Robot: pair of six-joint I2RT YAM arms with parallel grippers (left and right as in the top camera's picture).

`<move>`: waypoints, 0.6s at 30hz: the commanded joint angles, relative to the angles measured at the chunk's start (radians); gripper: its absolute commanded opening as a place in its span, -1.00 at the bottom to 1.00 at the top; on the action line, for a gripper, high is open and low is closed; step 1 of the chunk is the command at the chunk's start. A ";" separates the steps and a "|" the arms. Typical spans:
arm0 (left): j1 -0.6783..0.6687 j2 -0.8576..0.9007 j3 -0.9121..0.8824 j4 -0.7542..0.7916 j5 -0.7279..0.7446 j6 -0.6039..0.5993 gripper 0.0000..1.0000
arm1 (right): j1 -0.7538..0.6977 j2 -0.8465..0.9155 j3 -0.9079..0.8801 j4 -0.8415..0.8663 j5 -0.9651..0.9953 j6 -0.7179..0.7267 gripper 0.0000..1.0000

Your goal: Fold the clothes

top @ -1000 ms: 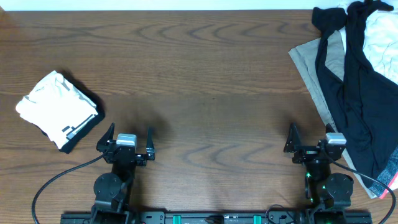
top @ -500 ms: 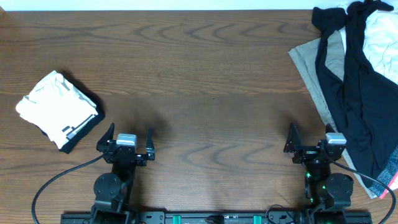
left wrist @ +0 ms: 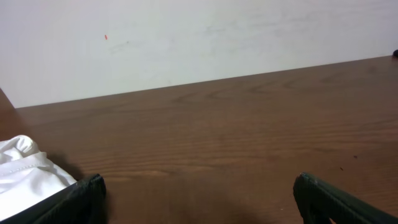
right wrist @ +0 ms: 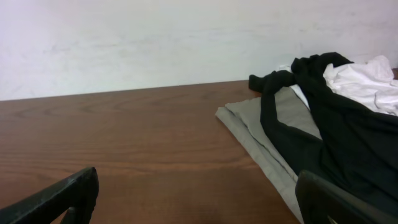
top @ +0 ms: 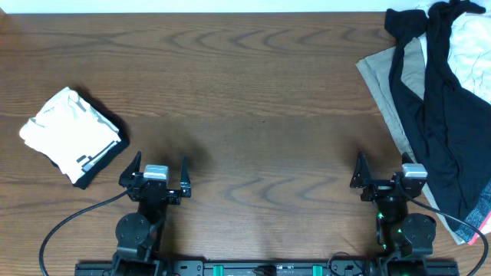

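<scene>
I need to close my right gripper on the black garment's long edge (top: 430, 182) next to the grey garment, close to the front of the heap.
A heap of unfolded clothes lies at the right of the table: a black garment (top: 441, 115) over a grey one (top: 383, 84) and a white one (top: 472, 38). The right wrist view shows the black garment (right wrist: 336, 130), the grey one (right wrist: 261, 137) and the white one (right wrist: 360, 78). A folded white garment (top: 69, 134) on a dark one lies at the left; its edge shows in the left wrist view (left wrist: 25, 171). My left gripper (top: 159, 167) (left wrist: 199, 196) is open and empty at the front left. My right gripper (top: 382, 167) (right wrist: 199, 196) is open and empty beside the heap.
The brown wooden table (top: 253, 100) stretches between the folded stack and the heap. A white wall (left wrist: 186, 37) stands behind the far edge. Black cables (top: 69, 226) run from the arm bases at the front edge.
</scene>
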 commanded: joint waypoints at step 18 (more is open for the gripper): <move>0.001 0.087 0.071 -0.145 -0.009 -0.194 0.96 | -0.009 0.010 0.092 -0.122 0.054 0.043 0.99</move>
